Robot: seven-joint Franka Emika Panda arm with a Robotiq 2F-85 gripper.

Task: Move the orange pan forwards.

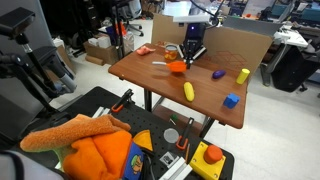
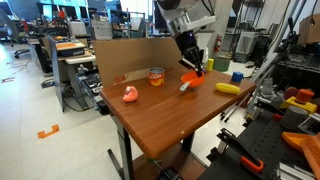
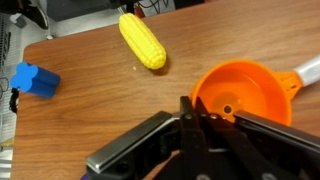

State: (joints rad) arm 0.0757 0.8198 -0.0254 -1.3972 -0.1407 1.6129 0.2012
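Next, I let go of the orange pan, now near the table's back middle, on the wood (image 1: 143, 71) between the flat orange-pink piece and the edge of the table.
The orange pan (image 3: 240, 95) is a small round shallow bowl with a pale handle (image 3: 305, 72). It hangs over the back middle of the wooden table in both exterior views (image 1: 177, 67) (image 2: 193, 80). My gripper (image 3: 192, 108) comes down from above onto the pan. Its two black fingers are closed together on the pan's near rim, one inside the bowl and one outside. The gripper also shows in both exterior views (image 1: 188, 57) (image 2: 190, 66). The pan is held just above the table.
A yellow corn toy (image 3: 142, 42) (image 1: 188, 91) and a blue block (image 3: 35, 79) (image 1: 231, 100) lie on the table (image 1: 160, 90). So do a purple piece (image 1: 218, 74) and a rounded orange-pink piece (image 1: 143, 50). A cardboard wall (image 2: 125, 55) stands along the back edge.
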